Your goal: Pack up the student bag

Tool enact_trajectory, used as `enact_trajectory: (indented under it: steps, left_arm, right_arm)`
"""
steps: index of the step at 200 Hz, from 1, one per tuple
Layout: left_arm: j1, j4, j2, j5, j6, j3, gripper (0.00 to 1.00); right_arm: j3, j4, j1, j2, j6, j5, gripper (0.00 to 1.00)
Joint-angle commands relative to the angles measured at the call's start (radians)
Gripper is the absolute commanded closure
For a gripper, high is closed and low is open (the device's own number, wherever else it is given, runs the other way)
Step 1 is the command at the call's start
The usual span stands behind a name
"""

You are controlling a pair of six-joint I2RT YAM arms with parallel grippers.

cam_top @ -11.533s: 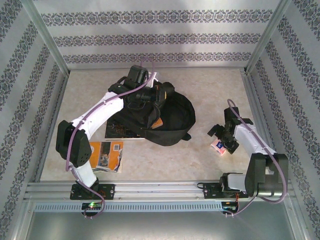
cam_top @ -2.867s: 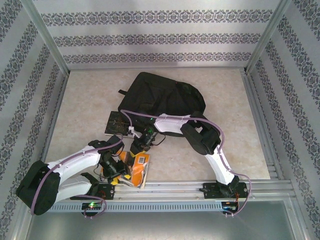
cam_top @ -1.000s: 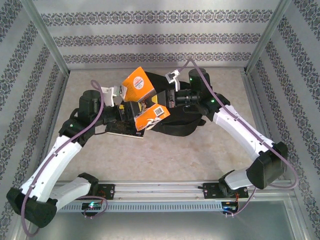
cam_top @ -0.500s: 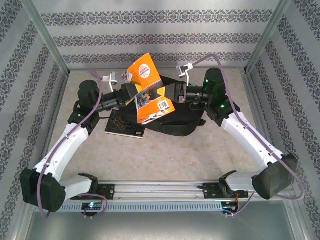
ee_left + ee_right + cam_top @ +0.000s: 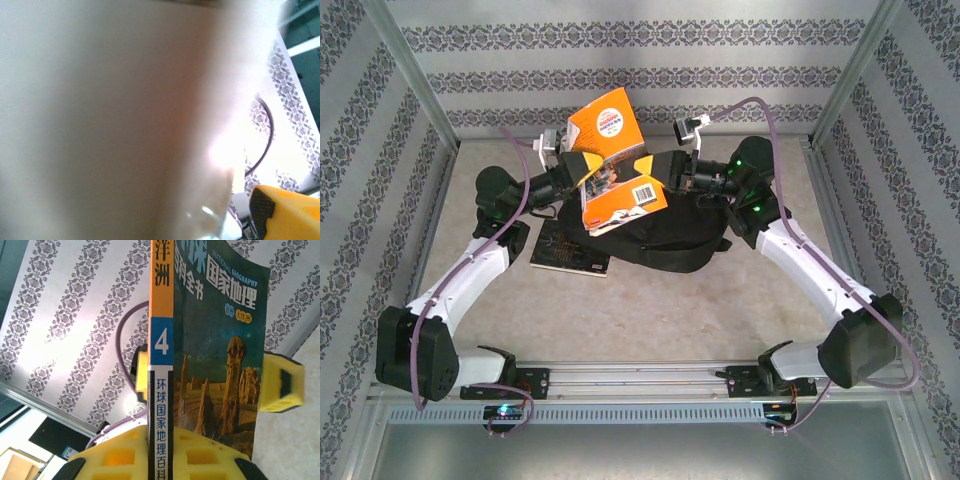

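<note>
The robot's right gripper holds the orange book by its spine, so the left gripper needs to hold the book while the right gripper takes the barcode end [image 5: 643,194] before packing.
An orange book [image 5: 612,150] hangs half open in the air above the student bag [image 5: 670,240], a big black backpack lying at mid-table. My right gripper [image 5: 660,178] comes from the right and is shut on the book's spine [image 5: 161,390]; its yellow fingers [image 5: 220,452] clamp it from both sides. My left gripper [image 5: 582,165] meets the book from the left. Its yellow fingers [image 5: 282,382] stand wide apart on either side of the book. A pale blurred page [image 5: 100,125] sits right against the left wrist camera.
A dark book [image 5: 570,250] lies flat on the table, touching the bag's left edge. Patterned walls [image 5: 620,75] and metal frame posts close the table in at the back and sides. The arms' base rail [image 5: 640,378] runs along the near edge.
My right gripper has carried the orange book upward and toward the back wall, and it now stands more upright over the bag. The left arm's elbow has swung inward.
</note>
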Motion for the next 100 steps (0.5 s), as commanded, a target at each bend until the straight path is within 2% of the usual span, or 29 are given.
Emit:
enact_trajectory:
  steps: [1, 22, 41, 87, 100]
  left_arm:
    - [0.006, 0.173, -0.003, 0.049, -0.08, -0.01, 0.19]
    - [0.006, 0.135, -0.015, 0.055, -0.052, -0.012, 0.45]
    - [0.006, 0.13, -0.014, 0.061, -0.044, -0.016, 0.6]
    - [0.007, 0.141, 0.006, 0.08, -0.043, -0.026, 0.76]
    - [0.007, 0.143, 0.006, 0.074, -0.037, -0.033, 0.85]
  right_arm:
    - [-0.017, 0.082, -0.033, 0.012, 0.031, -0.011, 1.0]
    - [-0.027, -0.011, -0.064, 0.014, -0.025, -0.013, 1.0]
    - [-0.02, -0.091, -0.07, 0.011, -0.09, -0.03, 1.0]
    - [0.031, -0.303, -0.077, 0.009, -0.247, -0.043, 1.0]
    - [0.033, -0.337, -0.076, 0.007, -0.272, -0.023, 1.0]
